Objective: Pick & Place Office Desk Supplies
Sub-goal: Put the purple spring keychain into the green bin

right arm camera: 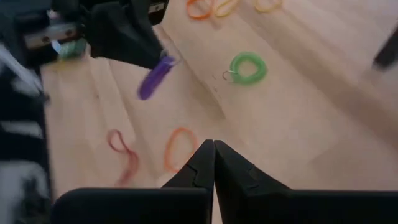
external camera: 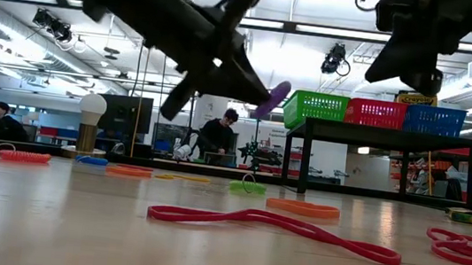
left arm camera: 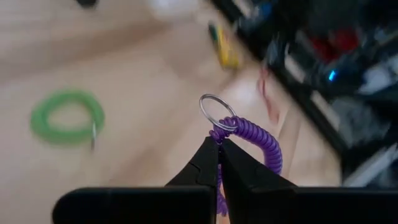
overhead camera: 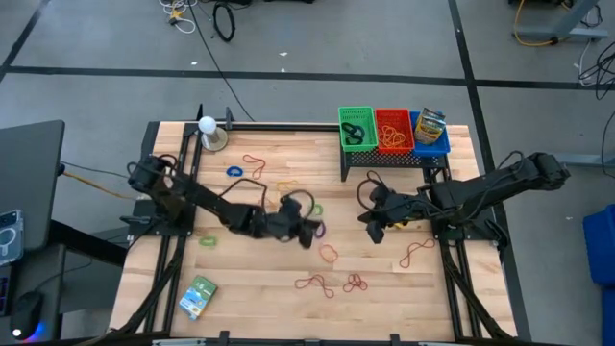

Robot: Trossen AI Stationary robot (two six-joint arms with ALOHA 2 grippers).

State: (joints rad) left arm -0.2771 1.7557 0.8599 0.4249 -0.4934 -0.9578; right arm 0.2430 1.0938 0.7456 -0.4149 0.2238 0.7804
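My left gripper should let the purple coiled cord go only once my right gripper has hold of it. The purple cord now hangs above the table's middle.
My left gripper (overhead camera: 313, 232) (left arm camera: 219, 144) hangs above the middle of the table, shut on a purple coiled cord (left arm camera: 256, 135) (external camera: 272, 99) (right arm camera: 155, 77) that carries a metal ring (left arm camera: 217, 112). My right gripper (overhead camera: 373, 232) (right arm camera: 213, 144) is shut and holds nothing, raised over the table to the right of the left one. A green coil (overhead camera: 315, 209) (left arm camera: 67, 116) (right arm camera: 249, 67) lies flat on the wood. Red (overhead camera: 316, 284), orange (overhead camera: 330, 254) and blue (overhead camera: 234, 171) loops lie scattered about. A green-blue packet (overhead camera: 198, 296) rests near the near left corner. My left gripper pinches the purple coiled cord between its two fingertips (left arm camera: 208, 158), at the end beside the metal ring (left arm camera: 216, 132). The fingers slant down from the table's left. The coil is lifted clear of the table and sticks out past the fingertips, curling away.
Green (overhead camera: 356, 128), red (overhead camera: 392, 130) and blue (overhead camera: 430, 135) baskets stand on a black rack at the far right; the blue one holds a yellow crayon box (overhead camera: 430, 122). A white light bulb on a round base (overhead camera: 209, 130) stands far left. More red loops (overhead camera: 415, 252) lie near the right arm.
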